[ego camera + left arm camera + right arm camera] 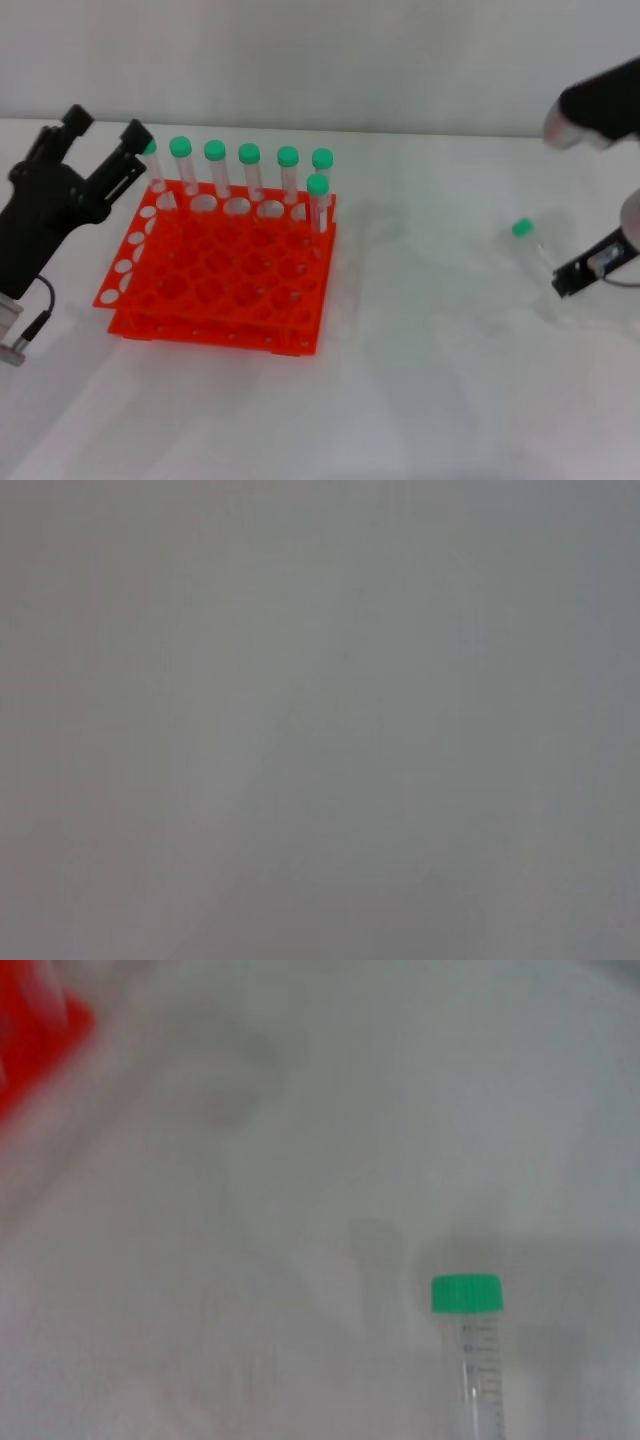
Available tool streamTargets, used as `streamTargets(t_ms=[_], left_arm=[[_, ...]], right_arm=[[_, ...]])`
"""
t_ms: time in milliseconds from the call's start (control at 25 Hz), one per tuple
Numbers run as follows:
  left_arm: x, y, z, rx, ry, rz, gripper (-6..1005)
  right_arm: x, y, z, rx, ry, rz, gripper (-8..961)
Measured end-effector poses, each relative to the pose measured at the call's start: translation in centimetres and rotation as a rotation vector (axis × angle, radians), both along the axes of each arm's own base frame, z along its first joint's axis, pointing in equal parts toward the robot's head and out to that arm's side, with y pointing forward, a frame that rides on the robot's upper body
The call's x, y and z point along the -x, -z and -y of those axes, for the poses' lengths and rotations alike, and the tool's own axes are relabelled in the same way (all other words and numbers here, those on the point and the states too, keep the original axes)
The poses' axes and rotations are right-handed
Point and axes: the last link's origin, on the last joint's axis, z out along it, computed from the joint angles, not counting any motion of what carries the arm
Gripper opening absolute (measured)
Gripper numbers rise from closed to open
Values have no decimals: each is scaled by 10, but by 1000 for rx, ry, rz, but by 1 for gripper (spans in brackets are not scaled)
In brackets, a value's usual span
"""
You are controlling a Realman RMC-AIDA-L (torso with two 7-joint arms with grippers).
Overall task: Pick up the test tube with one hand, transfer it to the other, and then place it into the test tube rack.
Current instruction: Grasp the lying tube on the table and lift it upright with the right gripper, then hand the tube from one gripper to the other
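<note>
My right gripper needs to hand the test tube over to my left gripper and let go of it there, above the table beside the rack's back row (377, 122).
The orange-red test tube rack (220, 270) stands on the white table at the left, with several green-capped tubes (250, 175) upright along its back row. The test tube (530, 245) is at the right, tilted, its conical end at my right gripper (560, 282), which seems shut on it a little above the table. In the right wrist view the test tube (478, 1360) shows cap first, its shadow cast well to one side. My left gripper (105, 132) is open and empty, raised just left of the rack's back corner. The left wrist view shows only grey.
A corner of the rack (30, 1040) shows in the right wrist view. The white table (430, 380) runs between the rack and the right gripper. A grey wall is behind it.
</note>
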Motion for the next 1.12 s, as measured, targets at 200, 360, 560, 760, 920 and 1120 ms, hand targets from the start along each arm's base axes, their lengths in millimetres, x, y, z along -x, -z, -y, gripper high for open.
streamTargets(t_ms=[200, 360, 560, 760, 920, 1120], left_arm=[[-7, -4, -12, 119, 30, 31, 889], [-19, -1, -22, 212, 77, 34, 889], [-44, 3, -39, 412, 153, 46, 889], [-71, 9, -52, 548, 203, 68, 889], [-89, 13, -61, 609, 229, 88, 889], [-99, 16, -69, 645, 218, 120, 889]], right_arm=[[11, -18, 1, -63, -104, -67, 206], [24, -29, 1, -120, -267, -137, 212], [36, -32, 8, -174, -518, -266, 219], [44, -22, 10, -161, -695, -328, 226], [42, -18, 14, -160, -771, -388, 232], [36, -21, 23, -163, -849, -425, 239]])
